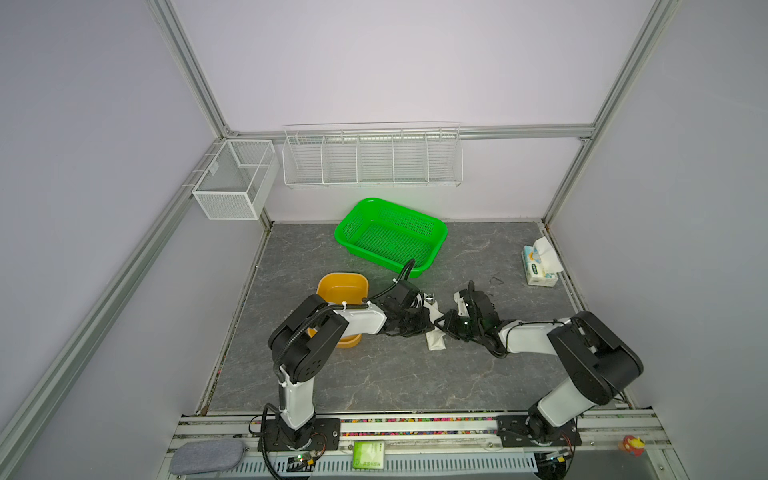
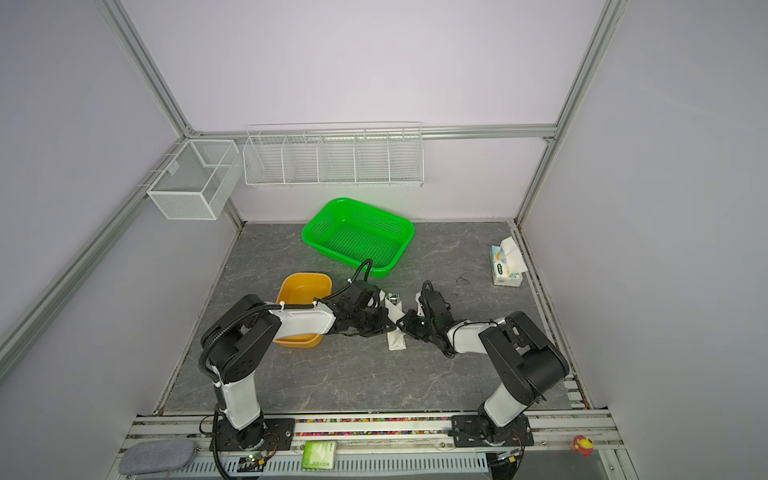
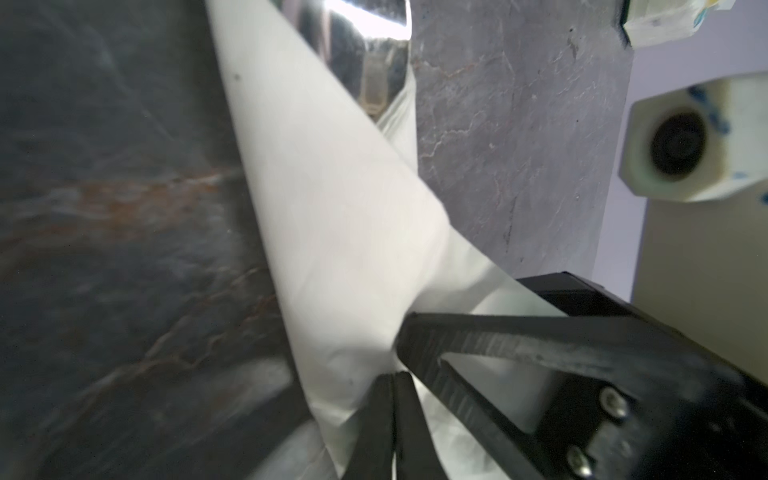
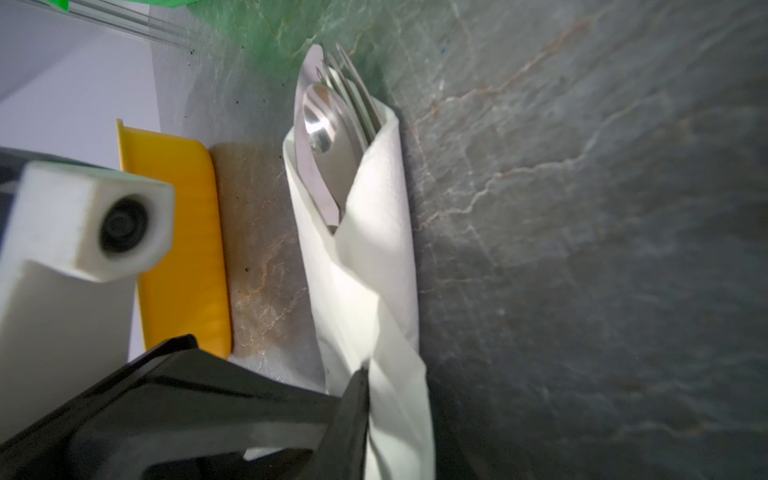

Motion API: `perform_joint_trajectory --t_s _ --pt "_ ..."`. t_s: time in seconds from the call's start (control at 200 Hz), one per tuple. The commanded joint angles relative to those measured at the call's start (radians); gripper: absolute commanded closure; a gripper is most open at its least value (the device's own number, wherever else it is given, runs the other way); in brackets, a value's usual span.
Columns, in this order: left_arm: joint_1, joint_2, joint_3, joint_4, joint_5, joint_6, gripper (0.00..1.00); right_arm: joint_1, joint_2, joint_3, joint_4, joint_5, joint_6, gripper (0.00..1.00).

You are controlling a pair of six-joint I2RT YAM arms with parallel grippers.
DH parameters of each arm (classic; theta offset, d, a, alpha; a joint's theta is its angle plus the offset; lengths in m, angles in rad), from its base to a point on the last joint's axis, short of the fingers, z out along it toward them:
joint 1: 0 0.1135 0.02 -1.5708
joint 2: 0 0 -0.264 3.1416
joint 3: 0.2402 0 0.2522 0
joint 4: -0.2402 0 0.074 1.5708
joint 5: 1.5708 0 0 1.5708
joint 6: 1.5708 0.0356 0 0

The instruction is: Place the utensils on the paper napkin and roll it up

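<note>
The left gripper pinches only the napkin roll's puckered paper; it should open while my right gripper lifts the roll, then close around its whole width [image 1: 432, 310].
The paper napkin [image 1: 436, 340] [image 2: 397, 341] lies mid-table as a narrow white roll between both grippers. The utensils [image 1: 430, 297] [image 2: 393, 297] stick out of its far end. In the right wrist view the spoon, knife and fork heads [image 4: 328, 137] show inside the wrapped napkin [image 4: 374, 257]. The left wrist view shows only a shiny spoon bowl [image 3: 365, 50] above the napkin [image 3: 332, 208]. My left gripper [image 1: 420, 325] [image 3: 392, 376] is shut, its tips pinching puckered paper. My right gripper [image 1: 442, 322] [image 4: 370, 374] is closed on the roll from the opposite side; one finger [image 4: 353, 409] shows, the other is hidden.
An orange tub [image 1: 328, 284] [image 4: 183, 249] stands just left of the roll, under the left arm. A green basket [image 1: 345, 232] sits behind. A blue-and-white tissue pack [image 1: 538, 266] lies at the right edge. Wire racks [image 1: 372, 160] hang on the back wall.
</note>
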Motion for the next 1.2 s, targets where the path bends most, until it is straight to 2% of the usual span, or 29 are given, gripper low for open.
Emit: perform_joint_trajectory --t_s 0.0,0.14,0.415,0.915,1.195 --pt "-0.001 -0.072 -0.032 -0.017 -0.050 -0.003 0.93 0.009 0.026 -0.015 -0.055 -0.001 -0.002 0.80" --pt "0.010 -0.102 -0.055 -0.039 -0.078 0.003 0.89 0.009 0.027 -0.015 -0.051 -0.004 -0.003 0.81" --pt "0.010 -0.031 -0.050 -0.019 -0.018 -0.004 0.89 0.006 0.031 -0.011 -0.037 -0.014 0.003 0.82" --pt "-0.011 0.017 -0.034 0.004 0.002 -0.008 0.93 0.009 0.053 -0.002 -0.023 -0.043 -0.001 0.73" --pt "-0.011 0.003 -0.034 0.003 -0.007 -0.008 0.93 0.010 0.056 0.019 -0.073 -0.033 -0.019 0.86"
